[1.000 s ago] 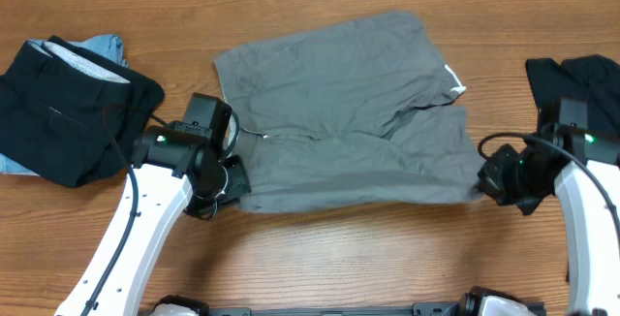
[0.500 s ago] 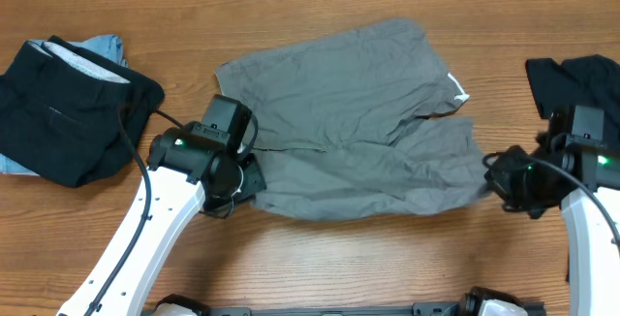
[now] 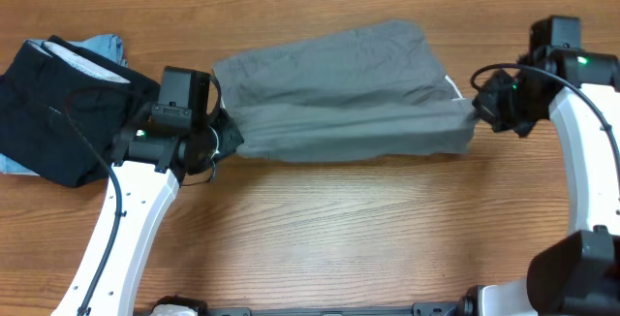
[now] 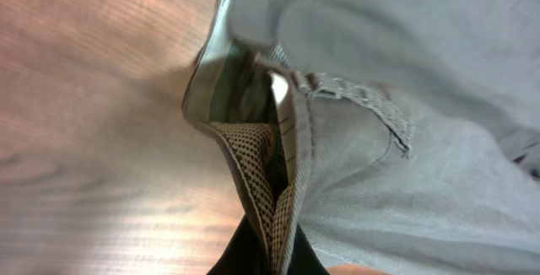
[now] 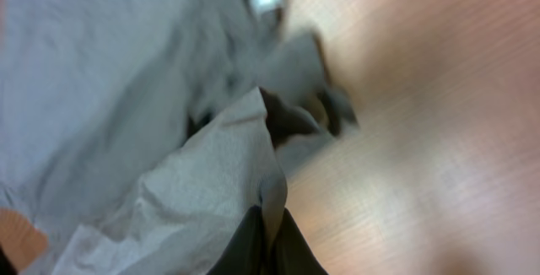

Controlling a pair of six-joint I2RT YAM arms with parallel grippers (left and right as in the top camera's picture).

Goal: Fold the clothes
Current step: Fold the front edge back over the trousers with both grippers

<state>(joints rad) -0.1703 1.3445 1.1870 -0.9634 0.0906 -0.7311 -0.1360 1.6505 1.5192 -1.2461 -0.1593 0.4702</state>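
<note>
My right gripper has the grey garment's lifted end. Next, I let go of it on the far half, just inside its nearest far corner (image 3: 409, 47).
The grey garment (image 3: 339, 93), one of the clothes, lies across the middle of the wooden table, its near half lifted and doubled over toward the far half. My left gripper (image 3: 228, 140) is shut on its left waistband end, and the left wrist view shows dotted lining and grey cloth (image 4: 405, 98) pinched in the gripper (image 4: 274, 254), with a small white label (image 4: 278, 85) just beyond. My right gripper (image 3: 477, 112) is shut on the right end. In the right wrist view a fold of the grey cloth (image 5: 110, 98) is clamped in that gripper (image 5: 270, 245).
A pile of black clothes (image 3: 68, 112) lies at the left edge with a light-blue piece (image 3: 105, 45) under it. Another black garment (image 3: 586, 72) sits at the right edge behind my right arm. Bare wooden table (image 3: 339, 229) stretches in front.
Both grippers have carried the near edge of the grey garment away from the table's front toward the back, laying it over the far half. The visible cloth is now a narrower band.
</note>
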